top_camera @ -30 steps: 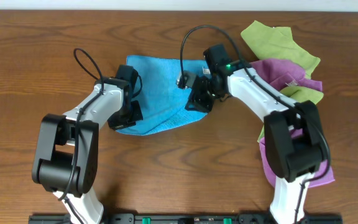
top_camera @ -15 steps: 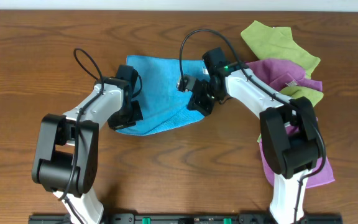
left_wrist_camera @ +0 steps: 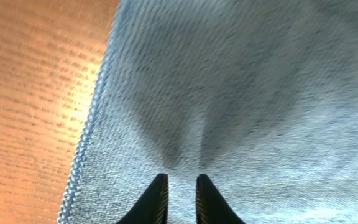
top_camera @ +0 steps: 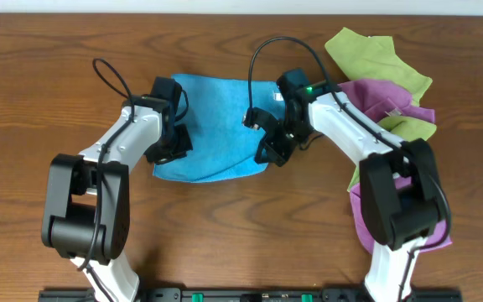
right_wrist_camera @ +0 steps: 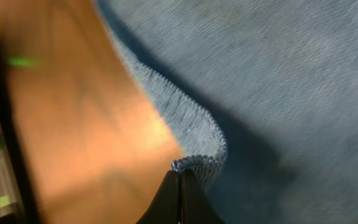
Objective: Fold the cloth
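Note:
My right gripper should stay shut for now, as it already holds the cloth's stitched edge by the near corner [top_camera: 260, 171], and next pull that corner toward my base to spread the cloth flat before folding.
The sky-blue cloth [top_camera: 216, 126] lies spread on the wooden table between my two arms. My left gripper [top_camera: 164, 155] sits at the cloth's near-left corner. In the left wrist view its fingers [left_wrist_camera: 180, 186] are slightly apart over the cloth [left_wrist_camera: 241, 93], just inside the stitched edge. My right gripper [top_camera: 264, 156] is at the cloth's near-right corner. In the right wrist view its fingers [right_wrist_camera: 180, 174] are shut on the stitched edge of the cloth [right_wrist_camera: 291, 74], lifting it slightly off the table. The white tag is visible.
A lime-green cloth [top_camera: 376, 54] and a purple cloth [top_camera: 388, 105] lie heaped at the back right, next to the right arm. Another purple cloth [top_camera: 363, 226] lies by the right arm's base. Bare wood [top_camera: 40, 75] lies to the left and front.
The right gripper has moved nearer with the cloth's right corner. The left gripper has shifted slightly farther back. The cloth's near edge has gone from pointed to flatter.

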Motion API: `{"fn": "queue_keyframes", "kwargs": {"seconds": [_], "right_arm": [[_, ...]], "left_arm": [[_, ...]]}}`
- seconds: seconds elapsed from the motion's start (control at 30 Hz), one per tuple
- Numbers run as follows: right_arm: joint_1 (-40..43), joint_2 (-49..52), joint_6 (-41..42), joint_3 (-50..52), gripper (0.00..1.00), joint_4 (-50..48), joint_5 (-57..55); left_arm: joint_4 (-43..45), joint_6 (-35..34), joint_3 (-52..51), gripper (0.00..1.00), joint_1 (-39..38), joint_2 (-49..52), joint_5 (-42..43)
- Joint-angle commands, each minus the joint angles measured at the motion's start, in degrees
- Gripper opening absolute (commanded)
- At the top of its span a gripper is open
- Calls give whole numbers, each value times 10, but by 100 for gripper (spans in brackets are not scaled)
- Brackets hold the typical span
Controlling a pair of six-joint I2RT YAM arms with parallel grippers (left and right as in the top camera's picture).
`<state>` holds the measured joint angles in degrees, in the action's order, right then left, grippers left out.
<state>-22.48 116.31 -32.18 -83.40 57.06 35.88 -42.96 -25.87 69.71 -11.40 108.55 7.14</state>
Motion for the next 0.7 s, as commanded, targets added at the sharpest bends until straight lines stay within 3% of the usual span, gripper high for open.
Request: {"fn": "queue_keyframes", "kwargs": {"seconds": [0.0, 0.17, 0.3, 0.33, 0.37, 0.43, 0.47, 0.53, 0.6, 0.63, 0.67], "right_arm": [[-12, -30, 35, 1, 1, 23, 21], [-16, -30, 74, 1, 1, 67, 0], [-18, -30, 127, 1, 5, 82, -54], [-18, -30, 138, 1, 20, 86, -72], [-18, -30, 152, 1, 43, 91, -89], [-18, -30, 165, 1, 55, 102, -102], [-18, -30, 166, 1, 57, 107, -102], [-18, -30, 170, 1, 56, 115, -102], [-18, -30, 170, 1, 46, 120, -101], [-18, -30, 173, 1, 28, 119, -100], [-18, -30, 176, 1, 2, 118, -97]], "left_arm": [[-6, -5, 23, 24, 2, 0, 20], [-7, -5, 29, 37, 2, 0, 51], [-11, -5, 30, 39, 3, 0, 66], [-13, -5, 30, 40, 3, 0, 68], [-17, -3, 30, 41, 3, 0, 69], [-21, 3, 30, 41, 4, 0, 69], [-23, 6, 30, 41, 5, 0, 69], [-27, 6, 30, 42, 8, 0, 69], [-29, 6, 30, 42, 11, 0, 69], [-29, 6, 30, 41, 13, 0, 69], [-30, 6, 30, 42, 14, 0, 69]]}}
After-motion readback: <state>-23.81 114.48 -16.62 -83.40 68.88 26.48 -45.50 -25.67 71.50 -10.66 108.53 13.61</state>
